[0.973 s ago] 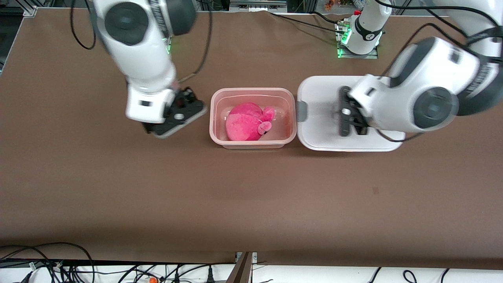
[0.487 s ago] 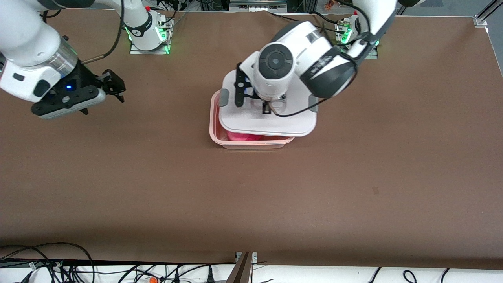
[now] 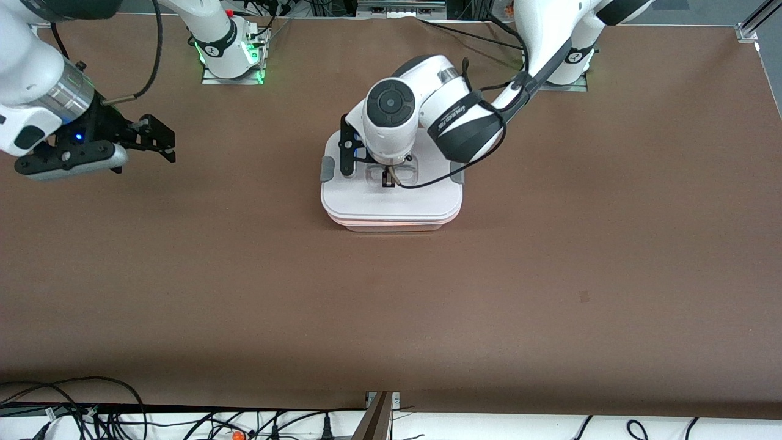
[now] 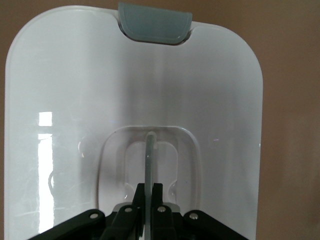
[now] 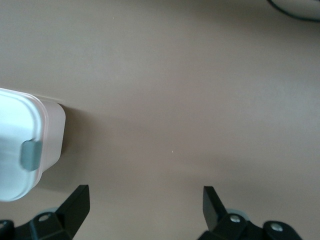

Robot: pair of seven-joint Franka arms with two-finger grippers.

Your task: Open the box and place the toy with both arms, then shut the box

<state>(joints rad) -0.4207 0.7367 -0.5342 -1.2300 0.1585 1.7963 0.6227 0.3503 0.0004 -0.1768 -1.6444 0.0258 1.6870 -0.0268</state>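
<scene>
Next, my left gripper releases the white lid so it lies flat on the rim of the pink tub (image 3: 393, 181).
The box (image 3: 391, 225) stands mid-table, a pink tub with its white lid (image 3: 391, 201) lying squarely on it. Grey clips (image 3: 327, 169) show at both ends. My left gripper (image 3: 389, 178) is over the lid's middle, shut on the clear recessed handle (image 4: 150, 150). In the left wrist view the left gripper (image 4: 150, 188) pinches the thin handle strip, and one grey clip (image 4: 155, 22) shows at the lid's (image 4: 60, 100) edge. The toy is hidden under the lid. My right gripper (image 3: 166, 142) is open and empty over bare table toward the right arm's end.
The right wrist view shows my open right gripper (image 5: 145, 196) over brown table, with a corner of the box (image 5: 50, 135) and a grey clip (image 5: 31, 155) at its edge. Cables hang along the table edge nearest the front camera (image 3: 91, 415).
My left gripper carried the lid from beside the tub onto it, covering the toy. My right arm swung away from the tub toward its own end of the table.
</scene>
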